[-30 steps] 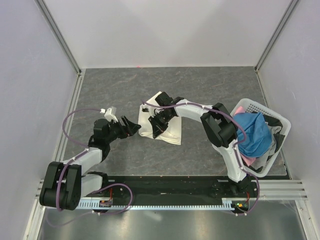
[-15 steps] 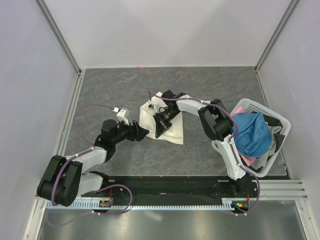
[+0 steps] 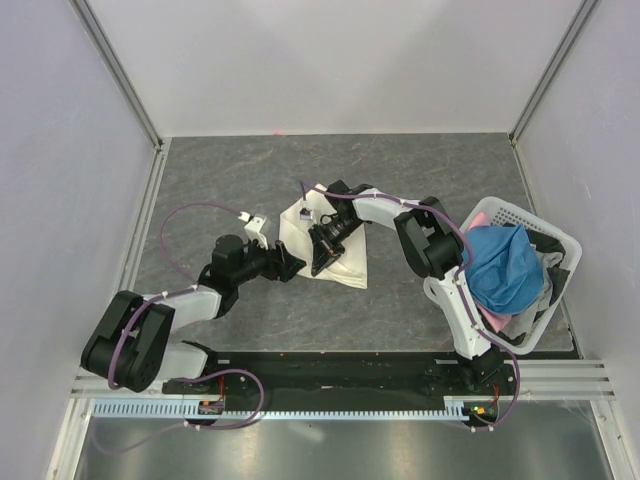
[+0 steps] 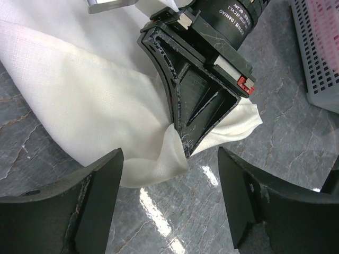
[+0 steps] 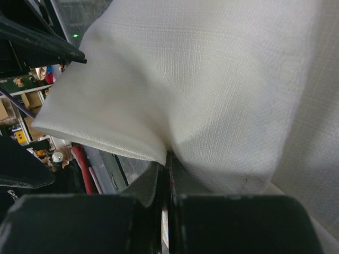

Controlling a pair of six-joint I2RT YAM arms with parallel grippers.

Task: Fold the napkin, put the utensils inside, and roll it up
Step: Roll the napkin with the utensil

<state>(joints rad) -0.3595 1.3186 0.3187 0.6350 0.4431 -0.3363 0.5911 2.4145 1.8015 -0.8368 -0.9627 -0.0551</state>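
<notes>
The napkin's pinched corner is crowded by both my grippers, so my left gripper should take that corner and my right gripper should pinch farther along the napkin's near edge point(image 3: 352, 281).
The cream-white napkin point(image 3: 340, 258) lies crumpled on the grey table, just left of centre. My right gripper point(image 3: 322, 262) is shut on a fold at its near-left edge, with the cloth pinched between the closed jaws point(image 5: 168, 164). In the left wrist view the napkin point(image 4: 79, 95) spreads to the upper left, and the right gripper's black fingers point(image 4: 196, 106) pinch its corner. My left gripper point(image 4: 169, 182) is open, low over bare table, just short of that pinched corner, with nothing between its fingers. In the top view it point(image 3: 292, 268) sits just left of the napkin. The utensils are out of view.
A white plastic basket point(image 3: 548, 232) stands at the right edge, holding a blue cloth point(image 3: 505, 265) and a pink cloth point(image 3: 482, 218). Its corner point(image 4: 318, 53) shows in the left wrist view. White walls enclose the table on three sides.
The left gripper has reached rightward, up to the napkin's near-left corner. The right gripper, still pinching the cloth, has shifted a little, bunching the napkin.
</notes>
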